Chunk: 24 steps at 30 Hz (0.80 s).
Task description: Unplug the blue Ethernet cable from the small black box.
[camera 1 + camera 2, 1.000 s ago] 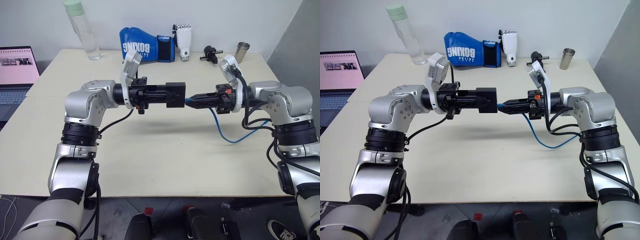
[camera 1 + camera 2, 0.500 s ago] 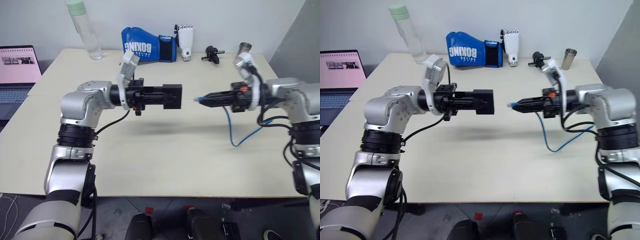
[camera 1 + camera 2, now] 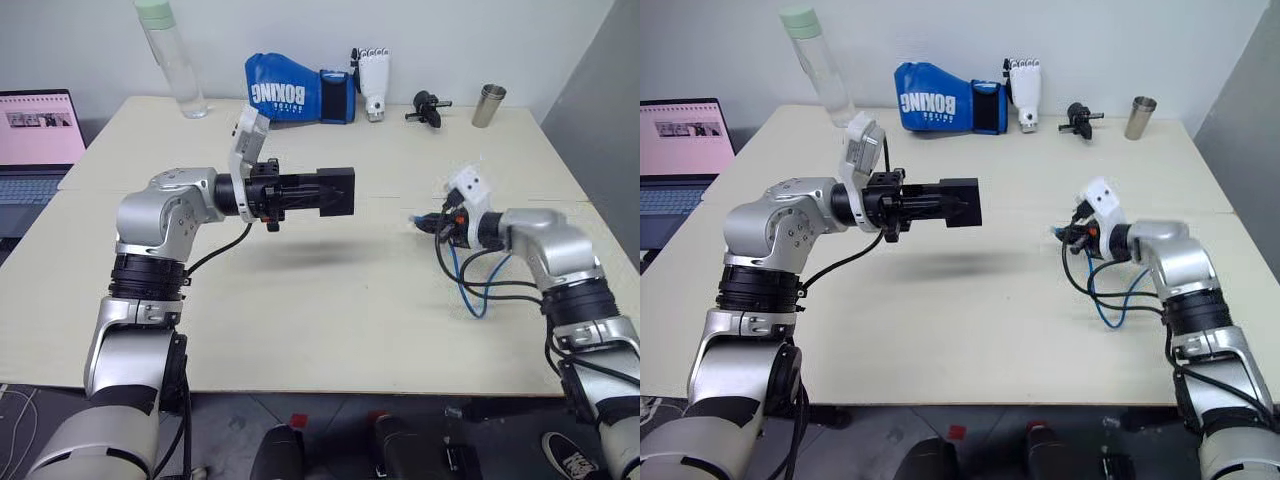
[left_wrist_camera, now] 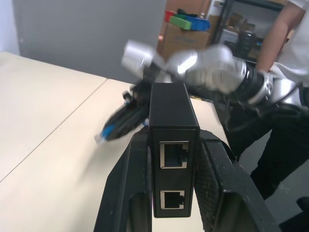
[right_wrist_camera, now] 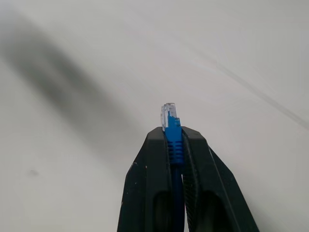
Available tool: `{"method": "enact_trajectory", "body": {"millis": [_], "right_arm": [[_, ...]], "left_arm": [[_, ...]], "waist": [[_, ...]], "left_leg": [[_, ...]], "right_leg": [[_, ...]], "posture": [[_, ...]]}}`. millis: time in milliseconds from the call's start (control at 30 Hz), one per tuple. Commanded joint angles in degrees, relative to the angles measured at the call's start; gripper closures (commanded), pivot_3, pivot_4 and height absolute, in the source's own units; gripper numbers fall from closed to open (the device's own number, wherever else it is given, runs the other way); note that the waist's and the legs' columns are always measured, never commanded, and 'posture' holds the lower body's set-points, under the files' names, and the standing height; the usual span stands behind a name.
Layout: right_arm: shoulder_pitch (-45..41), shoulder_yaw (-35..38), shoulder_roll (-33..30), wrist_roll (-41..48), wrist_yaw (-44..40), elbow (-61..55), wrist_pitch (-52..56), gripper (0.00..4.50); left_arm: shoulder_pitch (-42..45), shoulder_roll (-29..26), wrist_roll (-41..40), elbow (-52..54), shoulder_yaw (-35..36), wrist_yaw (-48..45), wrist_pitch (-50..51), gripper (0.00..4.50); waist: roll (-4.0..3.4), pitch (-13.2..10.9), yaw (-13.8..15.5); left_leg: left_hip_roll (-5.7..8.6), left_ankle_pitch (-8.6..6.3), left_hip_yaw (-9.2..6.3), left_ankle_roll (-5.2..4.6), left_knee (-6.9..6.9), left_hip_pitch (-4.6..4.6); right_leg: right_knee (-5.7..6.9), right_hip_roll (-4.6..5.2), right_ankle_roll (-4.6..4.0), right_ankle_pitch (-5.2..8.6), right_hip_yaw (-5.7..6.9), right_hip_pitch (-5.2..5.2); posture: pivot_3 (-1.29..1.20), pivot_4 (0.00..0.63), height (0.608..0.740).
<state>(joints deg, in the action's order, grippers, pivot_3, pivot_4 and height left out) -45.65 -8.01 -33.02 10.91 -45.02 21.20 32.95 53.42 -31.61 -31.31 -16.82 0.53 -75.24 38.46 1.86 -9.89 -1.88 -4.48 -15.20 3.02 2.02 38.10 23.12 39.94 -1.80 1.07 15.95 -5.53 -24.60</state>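
Next, my left gripper puts the small black box, still in the air over the table's middle, down on the table (image 3: pixel 238 224) near the seam, in front of the blue boxing glove.
The small black box (image 3: pixel 334 192) hangs in the air over the table's middle, with my left gripper (image 4: pixel 173 141) shut on its sides. In the left wrist view its two ports face the camera, both empty. The blue Ethernet cable (image 3: pixel 468 292) is free of the box. Its clear plug (image 5: pixel 168 115) sticks out from my right gripper (image 5: pixel 173 135), which is shut on the blue boot just behind it. That gripper (image 3: pixel 425 222) sits low over the table on the right, well apart from the box. The cable's slack loops on the tabletop (image 3: pixel 1110 305).
Along the far edge stand a clear bottle (image 3: pixel 172 55), a blue boxing glove (image 3: pixel 290 95), a white robot hand (image 3: pixel 372 78), a black knobbed gadget (image 3: pixel 425 105) and a steel cup (image 3: pixel 487 105). A laptop (image 3: pixel 35 140) is at the left. A person (image 4: pixel 289 58) stands beyond the table's right side.
My right gripper has drawn the plug away from the box, swung to the right and dropped close to the table. The left gripper and box have stayed almost in place.
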Motion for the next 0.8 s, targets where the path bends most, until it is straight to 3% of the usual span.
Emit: {"method": "enact_trajectory", "body": {"millis": [33, 67, 133, 400, 667, 800], "right_arm": [[2.1, 1.7, 2.5, -3.9, 8.5, -0.5, -3.7, 4.47], [2.4, 1.7, 2.8, -4.4, 8.9, -0.4, -4.0, 4.47], [2.9, 1.8, 3.1, -4.9, 9.5, -0.2, -4.0, 3.76], [4.0, 1.6, 3.2, -4.7, 7.5, -2.1, -2.4, 2.07], [4.2, 5.2, -0.4, 1.7, 1.8, -14.9, 8.9, 0.15], [6.5, 11.5, -2.2, 12.0, -2.8, -25.5, 17.1, 0.06]], "left_arm": [[-1.6, -0.8, -1.5, 4.9, 2.4, 2.6, 0.6, 3.71], [-1.9, -0.9, -1.7, 5.4, 2.6, 2.9, 0.8, 3.71], [-2.4, -1.1, -1.9, 6.0, 2.7, 3.4, 1.0, 3.71], [-3.0, -1.1, -2.2, 7.0, 3.1, 4.7, 1.5, 3.71], [-3.0, -1.7, -2.3, 6.3, 2.9, 4.6, 0.8, 3.71], [-3.0, -2.4, -1.5, 5.0, 3.2, 4.7, -0.5, 3.71]], "waist": [[0.0, 0.0, 0.0], [0.0, 0.0, -0.1], [0.0, 0.0, -0.1], [0.0, 0.0, -0.1], [-0.01, 0.0, 0.0], [-0.01, 0.0, 0.1]], "left_leg": [[-0.01, 0.07, 0.01, 0.12, -0.02, 0.0], [-0.01, 0.08, 0.0, 0.13, -0.03, 0.0], [-0.02, 0.08, 0.05, 0.14, -0.04, 0.0], [0.0, 0.06, 0.04, 0.11, -0.03, -0.01], [0.0, 0.06, 0.03, 0.11, -0.03, 0.0], [0.0, -0.04, 0.0, -0.07, -0.03, 0.0]], "right_leg": [[0.0, 0.0, 0.0, 0.0, 0.0, -0.01], [0.02, 0.0, 0.0, 0.0, 0.0, -0.02], [0.07, -0.02, -0.01, 0.0, -0.04, -0.09], [0.06, -0.02, -0.01, 0.0, -0.03, -0.07], [0.06, -0.03, -0.01, 0.0, -0.03, -0.07], [0.04, -0.03, 0.0, 0.0, 0.0, -0.04]], "posture": [[0.0, 0.15, 0.74], [0.0, 0.15, 0.74], [0.0, 0.15, 0.74], [0.0, 0.15, 0.74], [0.0, 0.15, 0.74], [0.0, 0.15, 0.74]]}}
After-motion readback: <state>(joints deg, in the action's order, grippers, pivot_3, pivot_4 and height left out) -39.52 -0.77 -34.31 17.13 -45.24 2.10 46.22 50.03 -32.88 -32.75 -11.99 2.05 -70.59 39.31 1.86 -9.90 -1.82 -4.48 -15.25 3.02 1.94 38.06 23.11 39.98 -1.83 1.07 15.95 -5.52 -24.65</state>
